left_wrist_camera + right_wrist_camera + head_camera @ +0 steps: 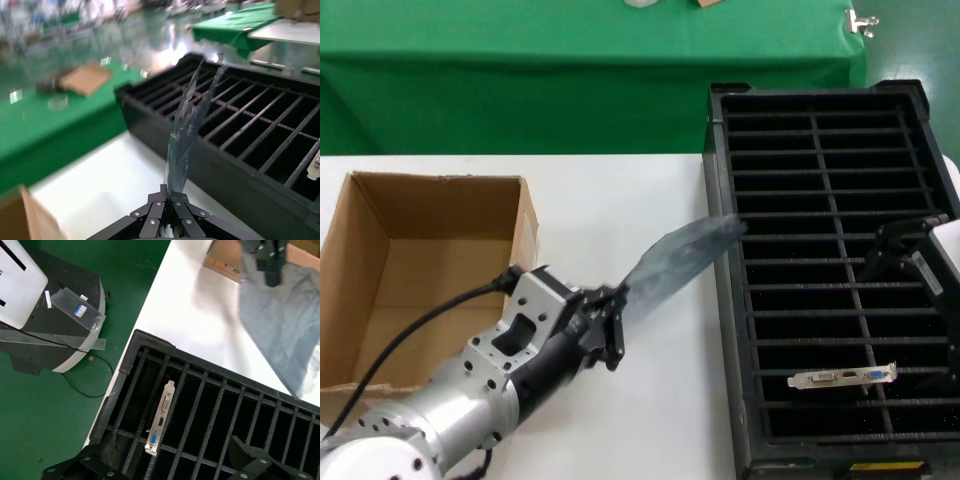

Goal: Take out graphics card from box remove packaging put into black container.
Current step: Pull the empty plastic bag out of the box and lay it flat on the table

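The packaging, now hanging flat above the white table, will be let go by my left gripper on the white table [646,323], between the box and the black container.
My left gripper [613,318] is shut on one end of the packaging [680,258], a silvery-grey bag that hangs flat above the white table and reaches toward the black container [725,330]. In the left wrist view the jaws [170,192] pinch the packaging [186,130] edge-on. The graphics card [843,376] stands in a near slot of the container, silver bracket up. My right gripper [910,250] hovers open over the container's right side; the card [160,417] lies beneath its spread fingers [250,462]. The box [420,270] stands open on the left.
A green-draped table [520,80] runs behind the white table [650,410]. In the right wrist view the robot's base [55,325] stands on green floor beside the container's edge [120,390]. The box's corner [225,257] shows behind the bag [280,335].
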Tool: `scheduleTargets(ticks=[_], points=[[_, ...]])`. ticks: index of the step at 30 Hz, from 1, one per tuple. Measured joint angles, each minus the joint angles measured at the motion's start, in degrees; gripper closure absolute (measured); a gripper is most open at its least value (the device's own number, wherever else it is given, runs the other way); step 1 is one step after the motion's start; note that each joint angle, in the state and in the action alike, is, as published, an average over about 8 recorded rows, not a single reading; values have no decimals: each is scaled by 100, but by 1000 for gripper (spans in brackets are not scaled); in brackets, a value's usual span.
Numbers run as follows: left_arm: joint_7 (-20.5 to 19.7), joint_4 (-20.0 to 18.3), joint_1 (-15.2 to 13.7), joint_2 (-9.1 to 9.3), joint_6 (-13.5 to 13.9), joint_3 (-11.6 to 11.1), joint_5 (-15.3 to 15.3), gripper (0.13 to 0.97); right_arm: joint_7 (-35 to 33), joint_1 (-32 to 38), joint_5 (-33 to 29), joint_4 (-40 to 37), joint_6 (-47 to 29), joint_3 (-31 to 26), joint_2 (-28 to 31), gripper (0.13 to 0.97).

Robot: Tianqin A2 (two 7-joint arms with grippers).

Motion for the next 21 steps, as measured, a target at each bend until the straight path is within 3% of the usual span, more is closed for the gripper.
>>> scheduleTargets(ticks=[5, 14, 18, 21], points=[[-1277, 479, -44, 45, -104, 48, 343, 958, 0, 0, 0, 0, -1, 0, 0, 305], [-3561, 1249, -324, 60, -473, 235, 1001, 957, 0, 1, 1, 0, -1, -1, 0, 185], [-4271, 1444, -398, 61, -618, 330, 1246, 956, 0, 1, 1, 0, -1, -1, 0, 185], [-4523, 1504, -417, 61, -714, 379, 1312, 955, 0, 1, 1, 0, -2, -1, 0, 165]])
